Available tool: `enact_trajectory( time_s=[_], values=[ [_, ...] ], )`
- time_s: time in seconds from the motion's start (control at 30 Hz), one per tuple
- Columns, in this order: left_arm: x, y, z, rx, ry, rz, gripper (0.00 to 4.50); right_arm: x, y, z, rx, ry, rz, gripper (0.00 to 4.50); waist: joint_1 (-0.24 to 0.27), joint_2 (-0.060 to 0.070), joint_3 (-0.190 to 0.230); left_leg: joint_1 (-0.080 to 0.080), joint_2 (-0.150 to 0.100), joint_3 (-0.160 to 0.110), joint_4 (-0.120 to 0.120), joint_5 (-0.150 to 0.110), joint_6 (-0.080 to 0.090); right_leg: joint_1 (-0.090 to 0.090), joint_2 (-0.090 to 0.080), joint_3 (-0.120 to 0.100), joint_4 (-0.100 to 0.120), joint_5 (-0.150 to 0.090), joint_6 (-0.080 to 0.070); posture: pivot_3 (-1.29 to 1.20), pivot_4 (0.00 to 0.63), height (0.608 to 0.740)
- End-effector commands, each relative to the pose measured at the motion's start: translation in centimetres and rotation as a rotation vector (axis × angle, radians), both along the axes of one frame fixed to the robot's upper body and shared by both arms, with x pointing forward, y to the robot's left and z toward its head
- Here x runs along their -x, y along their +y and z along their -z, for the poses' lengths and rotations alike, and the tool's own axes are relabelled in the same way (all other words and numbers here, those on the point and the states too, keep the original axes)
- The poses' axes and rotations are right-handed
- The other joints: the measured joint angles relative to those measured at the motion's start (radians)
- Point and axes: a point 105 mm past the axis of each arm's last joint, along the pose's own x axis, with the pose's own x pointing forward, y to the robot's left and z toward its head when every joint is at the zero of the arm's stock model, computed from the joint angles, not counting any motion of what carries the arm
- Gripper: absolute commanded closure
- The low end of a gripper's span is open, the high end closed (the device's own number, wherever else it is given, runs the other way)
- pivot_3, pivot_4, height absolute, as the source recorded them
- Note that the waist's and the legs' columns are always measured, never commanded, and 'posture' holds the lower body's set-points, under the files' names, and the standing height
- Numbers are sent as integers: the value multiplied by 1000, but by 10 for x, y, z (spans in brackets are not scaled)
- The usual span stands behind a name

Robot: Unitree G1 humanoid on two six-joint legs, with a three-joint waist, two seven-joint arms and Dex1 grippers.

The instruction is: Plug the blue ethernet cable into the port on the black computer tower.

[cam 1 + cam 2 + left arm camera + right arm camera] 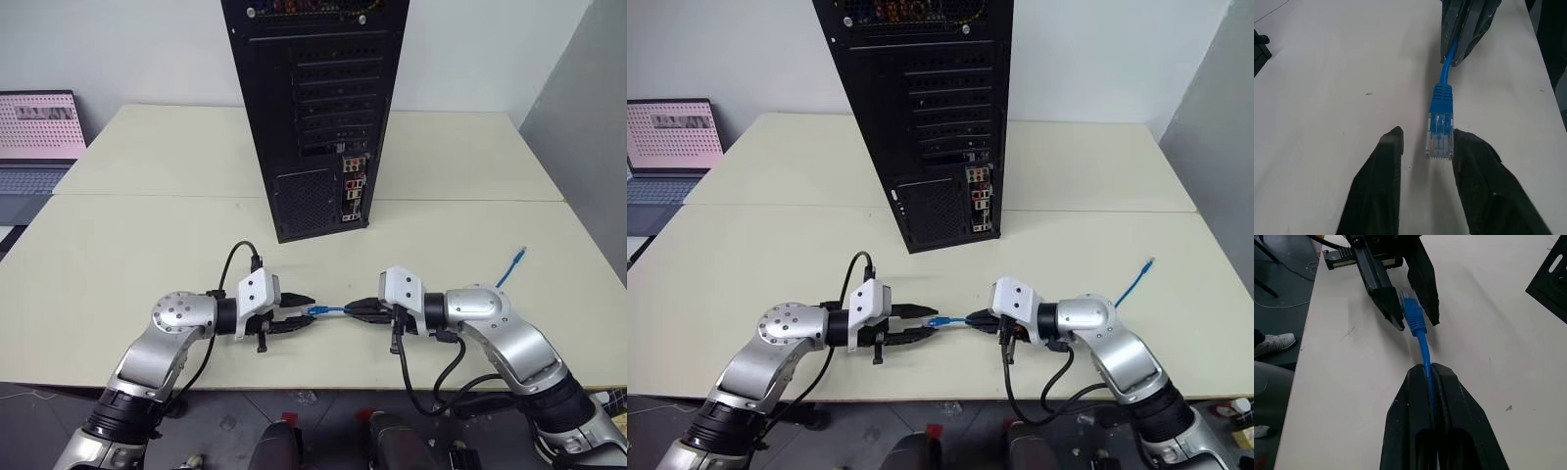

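Note:
My right gripper is holding the cord behind the plug. My left gripper will steady the plug while my right gripper takes its blue boot [320,310] to plug it in.
The blue ethernet cable [333,310] is clamped a short way behind its plug [1440,132] by my right gripper [1427,369], which is shut on the cord. The plug sticks out toward my left gripper [1425,139] and lies between its fingers. It rests against one finger, with a gap to the other, so that gripper is open. Both grippers meet low over the table's front middle. The cable's other end [516,260] lies on the table at the right. The black computer tower [313,117] stands upright behind them, its rear port strip [353,188] facing me.
A laptop [39,137] with a lit screen sits at the far left. The cream table [147,245] has a seam running across beside the tower. Its front edge runs just below both arms. A grey wall panel [588,117] stands at the right.

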Motion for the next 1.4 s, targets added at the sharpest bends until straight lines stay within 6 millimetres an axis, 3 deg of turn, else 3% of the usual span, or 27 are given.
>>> enact_trajectory(
  time_s=[0.03, 0.27, 0.4, 0.53, 0.67, 0.8, 1.0, 1.4],
  values=[
    [0, -4, -6, 11, -26, 24, 4197, 5, 3, -13, -6, -54, -47, 4500, 0, 0, 0, 0, 0, 0, 0, 0, 0, 0, 0, 0, 0, 0, 0, 0, 150, 740],
    [4, -6, -2, -5, -43, 47, 4236, 0, 0, -11, 28, -79, -37, 4500, 0, 0, 0, 0, 0, 0, 0, 0, 0, 0, 0, 0, 0, 0, 0, 0, 150, 740],
    [6, -7, -2, -23, -101, 68, 4236, 2, -7, -12, 52, -58, -63, 3535, 0, 0, 0, 0, 0, 0, 0, 0, 0, 0, 0, 0, 0, 0, 0, 0, 150, 740],
    [12, -10, 0, -78, -229, 132, 4236, -2, -25, -26, 63, -37, -60, 2682, 1, 0, 0, 0, 0, 0, 0, 0, 0, 0, 0, 0, 0, 0, 0, 0, 150, 740],
    [12, -15, -2, -135, -485, 195, 4237, 10, -41, -37, 18, 115, -56, 1753, 3, 0, 0, 0, 0, 0, 0, 0, 0, 1, -1, 0, 0, 0, 0, 0, 150, 740],
    [12, -21, -13, -129, -779, 232, 4237, 9, -37, -42, -117, 203, 24, 728, 4, 0, 0, 0, 1, -1, 0, 0, 0, 2, -2, 2, -1, 0, 0, 0, 150, 740],
    [3, -19, -29, -138, -1074, 198, 4237, 4, -18, -40, -248, 285, 132, 704, 1, 0, 0, 1, 0, -1, 0, 0, 0, 2, -1, 4, 0, 0, 0, 0, 150, 740],
    [-2, -21, -33, -135, -1195, 147, 4237, 9, 9, -37, -325, 368, 118, 704, 2, 0, 0, 0, 1, -1, 0, 0, 0, 2, -2, 0, 0, 1, 0, 0, 150, 740]
  ],
)
